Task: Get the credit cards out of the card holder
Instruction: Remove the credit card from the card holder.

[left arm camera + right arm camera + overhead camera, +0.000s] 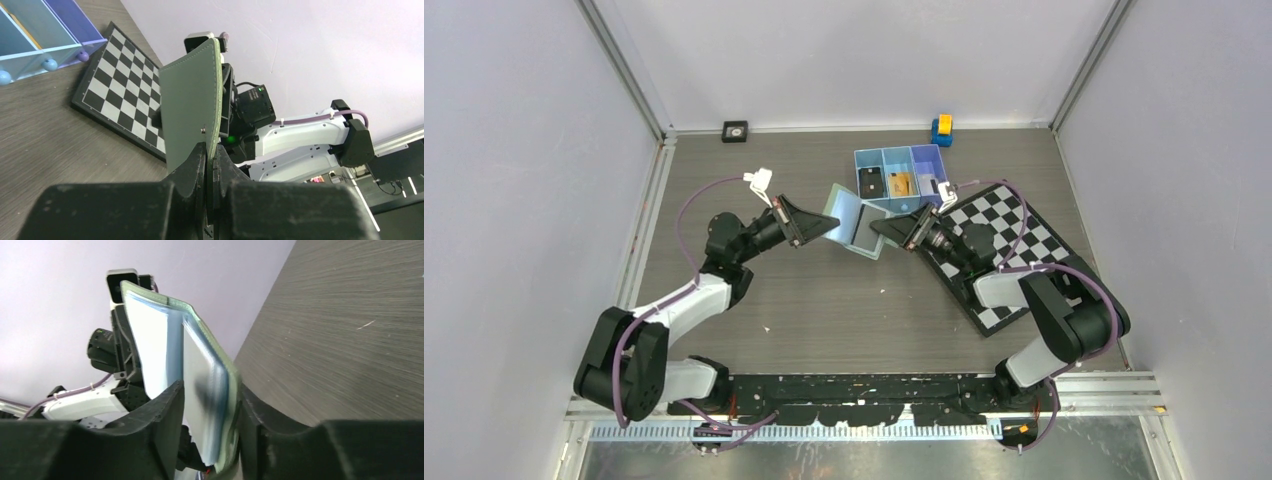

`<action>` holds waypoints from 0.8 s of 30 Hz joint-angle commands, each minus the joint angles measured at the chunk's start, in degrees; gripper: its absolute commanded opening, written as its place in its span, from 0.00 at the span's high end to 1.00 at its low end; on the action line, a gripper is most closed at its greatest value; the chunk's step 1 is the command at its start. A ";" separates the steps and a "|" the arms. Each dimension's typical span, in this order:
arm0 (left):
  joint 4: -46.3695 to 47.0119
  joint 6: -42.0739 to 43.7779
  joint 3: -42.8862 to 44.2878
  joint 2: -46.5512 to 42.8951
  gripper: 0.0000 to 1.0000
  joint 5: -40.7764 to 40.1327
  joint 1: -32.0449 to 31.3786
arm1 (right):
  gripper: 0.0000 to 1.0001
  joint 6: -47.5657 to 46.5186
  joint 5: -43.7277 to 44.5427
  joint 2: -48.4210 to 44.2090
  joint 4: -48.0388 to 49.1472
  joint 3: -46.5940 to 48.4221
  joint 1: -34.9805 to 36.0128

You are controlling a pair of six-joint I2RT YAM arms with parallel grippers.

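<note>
I should open my left gripper, which pinches the card holder's flap away from the grey card, and take the grey card's dark edge (858, 225) by the card holder's fold.
The sage-green card holder (852, 215) is held open off the table between both grippers. My left gripper (832, 228) is shut on the edge of its left flap; the left wrist view shows the green outer face (190, 110) pinched between my left gripper's (210, 150) jaws. My right gripper (882, 228) closes on the right flap; in the right wrist view its jaws (211, 387) straddle the green flap and a pale grey-white face (200, 365), card or pocket I cannot tell. A black card (871, 182) and a gold-orange card (900, 184) lie in the blue tray (894, 150).
A chessboard (1014, 250) lies under the right arm and shows in the left wrist view (120, 75). The tray (35, 35) stands just behind the card holder. A yellow-blue toy (942, 128) and a small black square object (735, 130) sit at the back wall.
</note>
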 commanded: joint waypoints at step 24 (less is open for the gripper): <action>-40.52 23.68 6.00 -13.64 0.62 -22.52 -1.12 | 1.00 -16.74 8.64 -6.55 -40.23 10.21 -0.12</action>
